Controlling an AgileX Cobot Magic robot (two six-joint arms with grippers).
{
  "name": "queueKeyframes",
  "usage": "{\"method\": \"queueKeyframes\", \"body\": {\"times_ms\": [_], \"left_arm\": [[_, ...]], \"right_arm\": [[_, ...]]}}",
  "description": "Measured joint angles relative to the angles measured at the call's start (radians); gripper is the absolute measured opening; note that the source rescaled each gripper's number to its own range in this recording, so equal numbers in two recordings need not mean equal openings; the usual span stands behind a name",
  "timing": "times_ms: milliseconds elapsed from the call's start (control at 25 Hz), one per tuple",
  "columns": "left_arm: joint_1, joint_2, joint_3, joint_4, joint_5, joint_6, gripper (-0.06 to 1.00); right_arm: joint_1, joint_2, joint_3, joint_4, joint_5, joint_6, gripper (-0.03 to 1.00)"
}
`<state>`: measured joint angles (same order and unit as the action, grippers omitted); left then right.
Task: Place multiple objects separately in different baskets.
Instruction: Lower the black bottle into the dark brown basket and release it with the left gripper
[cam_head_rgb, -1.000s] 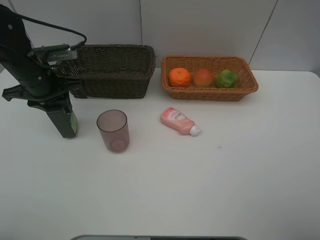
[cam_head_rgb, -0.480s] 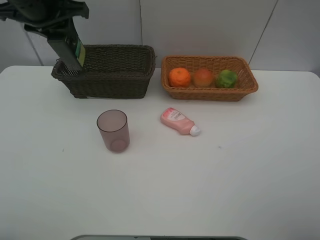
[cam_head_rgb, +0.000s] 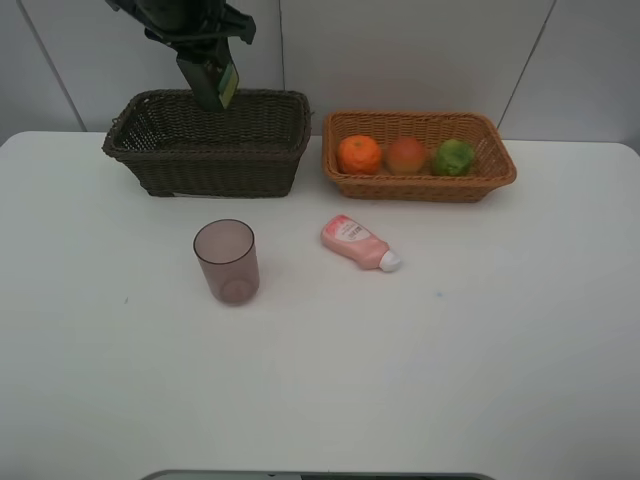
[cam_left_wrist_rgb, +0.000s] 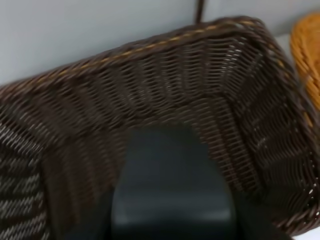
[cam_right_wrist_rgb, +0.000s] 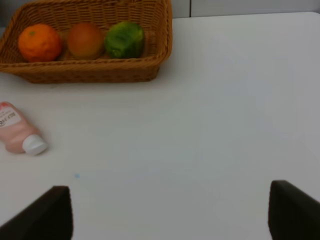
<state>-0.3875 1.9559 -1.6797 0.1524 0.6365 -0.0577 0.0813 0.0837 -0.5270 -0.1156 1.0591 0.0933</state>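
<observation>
I should set the dark green pump bottle down with my left gripper inside the dark brown basket, toward its end (cam_head_rgb: 255, 143) (cam_left_wrist_rgb: 215, 154) near the light tan basket.
My left gripper (cam_head_rgb: 197, 45) is shut on the dark green pump bottle (cam_head_rgb: 212, 82), which hangs tilted over the back rim of the dark brown basket (cam_head_rgb: 205, 165). The left wrist view shows the bottle (cam_left_wrist_rgb: 170, 190) above the basket's woven inside (cam_left_wrist_rgb: 225, 100). An orange (cam_head_rgb: 359, 154), a peach (cam_head_rgb: 406, 155) and a green fruit (cam_head_rgb: 453, 157) lie in the light tan basket (cam_head_rgb: 420, 187). On the table stand the mauve cup (cam_head_rgb: 227, 261) and lies the pink tube (cam_head_rgb: 358, 243). My right gripper (cam_right_wrist_rgb: 170, 215) is open over bare table, with nothing between its fingers.
The two baskets stand side by side at the back of the white table, against a white wall. In the right wrist view the tan basket (cam_right_wrist_rgb: 100, 70) with its fruit and the tube (cam_right_wrist_rgb: 20, 134) lie ahead of the fingers.
My left arm has lifted the pump bottle off the table at the left and carried it up and rightward over the dark basket. Nothing else has moved.
</observation>
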Motion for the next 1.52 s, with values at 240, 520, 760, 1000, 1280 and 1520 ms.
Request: {"method": "queueKeyframes", "body": {"times_ms": [240,520,760,1000,1280,1520], "left_arm": [[-0.009,0.122,-0.041,-0.037,-0.059,0.063,0.41],[-0.009,0.217,-0.045,-0.064,-0.117,0.078,0.41],[-0.009,0.238,-0.051,-0.067,-0.126,0.088,0.41],[-0.009,0.241,-0.051,-0.067,-0.128,0.09,0.45],[-0.009,0.241,-0.059,-0.067,-0.144,0.093,0.81],[-0.009,0.222,-0.077,-0.068,-0.082,0.095,0.83]], "right_arm": [[0.0,0.0,0.0,0.0,0.0,0.0,0.61],[0.0,0.0,0.0,0.0,0.0,0.0,0.61],[0.0,0.0,0.0,0.0,0.0,0.0,0.61],[0.0,0.0,0.0,0.0,0.0,0.0,0.61],[0.0,0.0,0.0,0.0,0.0,0.0,0.61],[0.0,0.0,0.0,0.0,0.0,0.0,0.61]]}}
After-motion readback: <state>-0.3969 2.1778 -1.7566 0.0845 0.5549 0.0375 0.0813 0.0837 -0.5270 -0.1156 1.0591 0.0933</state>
